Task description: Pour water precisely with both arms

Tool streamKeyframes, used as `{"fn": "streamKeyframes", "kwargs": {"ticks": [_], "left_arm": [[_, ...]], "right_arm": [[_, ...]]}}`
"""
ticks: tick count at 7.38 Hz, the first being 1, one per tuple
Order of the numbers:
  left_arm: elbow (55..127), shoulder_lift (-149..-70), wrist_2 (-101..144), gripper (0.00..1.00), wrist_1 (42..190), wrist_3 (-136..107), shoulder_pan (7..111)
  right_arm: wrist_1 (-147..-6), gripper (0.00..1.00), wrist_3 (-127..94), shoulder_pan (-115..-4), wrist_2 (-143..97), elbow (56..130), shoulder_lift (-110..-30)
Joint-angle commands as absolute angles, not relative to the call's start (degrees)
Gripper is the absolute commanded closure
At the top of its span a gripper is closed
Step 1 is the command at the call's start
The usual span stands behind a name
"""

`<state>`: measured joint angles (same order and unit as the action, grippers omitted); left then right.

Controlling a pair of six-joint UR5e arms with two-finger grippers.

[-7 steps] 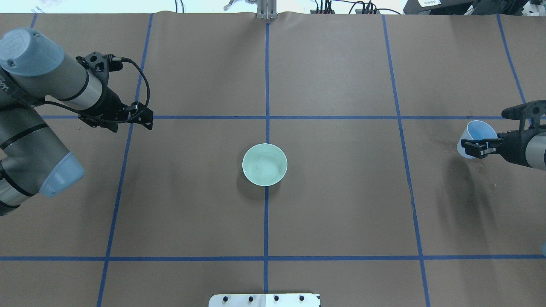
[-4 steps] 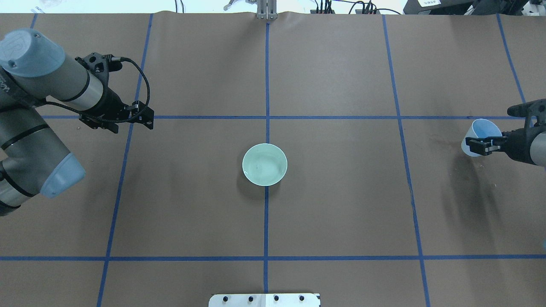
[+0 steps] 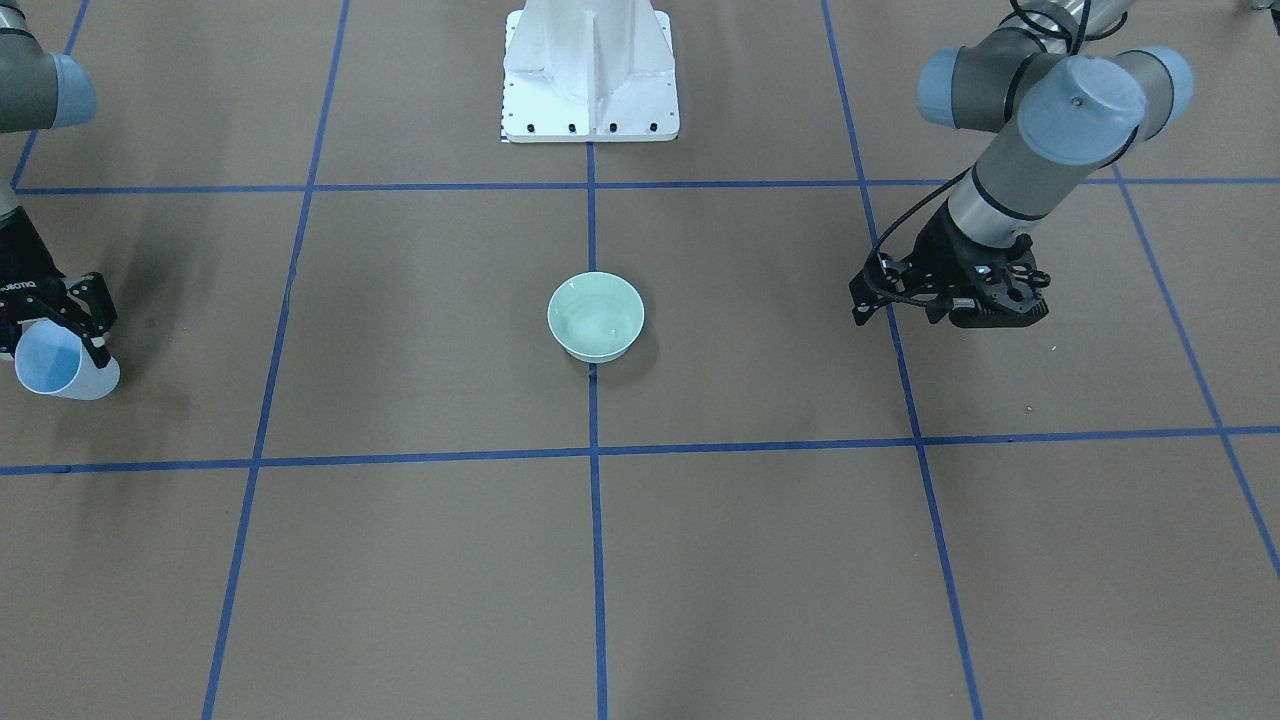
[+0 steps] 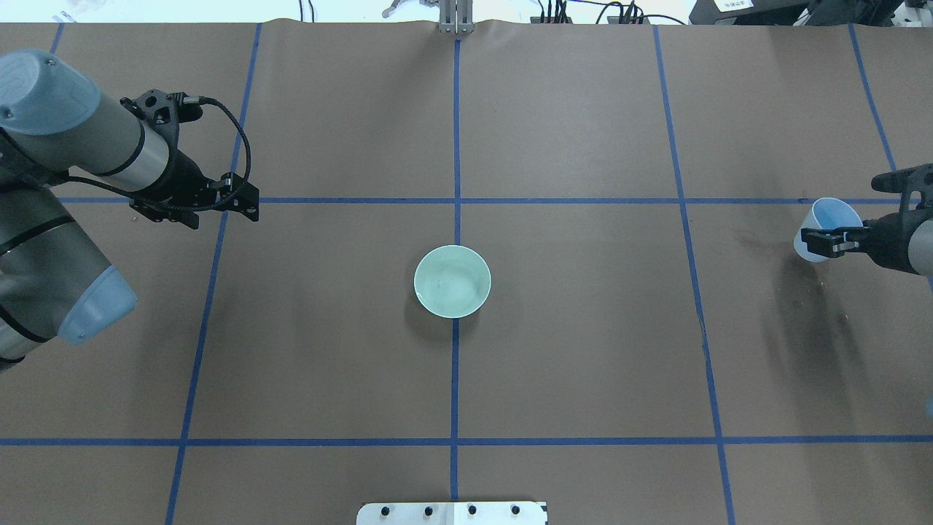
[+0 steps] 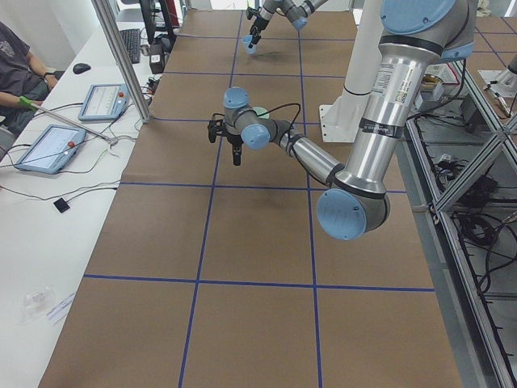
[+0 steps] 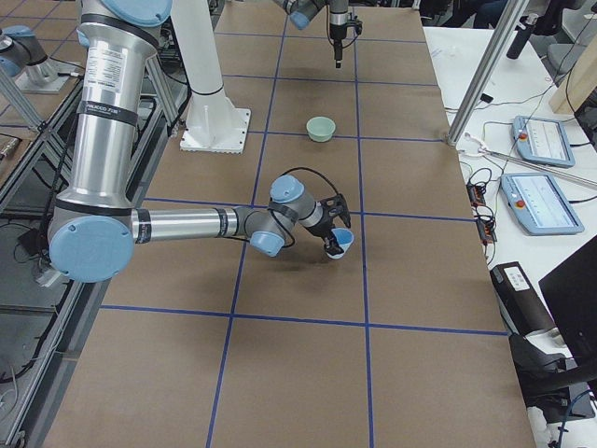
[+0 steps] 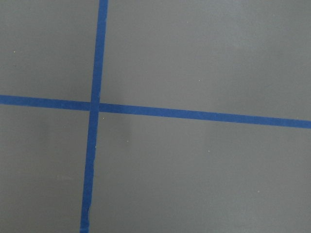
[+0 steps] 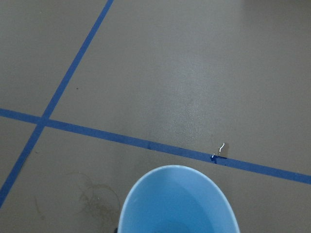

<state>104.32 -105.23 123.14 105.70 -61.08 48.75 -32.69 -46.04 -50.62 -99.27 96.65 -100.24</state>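
Note:
Next, I set the light-blue cup, now held tilted above the paper, down with my right gripper on the damp-stained brown paper (image 3: 77,390) next to the blue tape.
A pale green bowl (image 4: 452,281) stands at the table's centre, also in the front view (image 3: 596,316). Faint whitish glints in it (image 4: 437,286) look like water. My right gripper (image 4: 824,243) is shut on a light-blue cup (image 4: 829,217) at the far right, held tilted above the paper. The cup also shows in the front view (image 3: 55,365) and the right wrist view (image 8: 177,204); I cannot tell whether it holds water. My left gripper (image 4: 248,200) hangs empty at the left over a tape crossing, and its fingers are open.
Brown paper with a blue tape grid (image 4: 457,200) covers the table. Dark damp stains (image 4: 754,237) mark the paper near the cup. The white pedestal (image 3: 590,70) stands at the robot's side. Operator tablets (image 5: 48,148) lie beyond the far edge.
My right gripper has shifted slightly to the right with the cup, which is still tilted about as much. My left arm has shifted slightly to the left.

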Motion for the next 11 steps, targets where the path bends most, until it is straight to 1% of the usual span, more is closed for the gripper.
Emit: {"fn": "streamKeyframes", "kwargs": {"ticks": [1,5,9,10,11], "left_arm": [[104.59,-103.54,123.14,0.0,107.67,-61.43,48.78],[103.45,-102.74,122.26,0.0,107.93,-55.81,48.87],[102.39,-103.62,122.26,0.0,108.28,-55.81,48.78],[102.39,-103.71,122.26,0.0,108.28,-55.81,48.78],[102.39,-103.71,122.26,0.0,108.28,-55.81,48.78]], "right_arm": [[-32.7,0.62,-45.97,-51.67,-100.71,95.1,-99.32],[-32.61,0.61,-45.97,-52.29,-101.34,92.9,-98.35],[-32.52,0.56,-46.06,-52.21,-101.78,92.02,-97.65],[-30.43,0.56,-45.97,-52.21,-101.78,91.06,-97.65],[-24.67,0.56,-46.14,-52.21,-101.6,87.84,-97.21]]}}
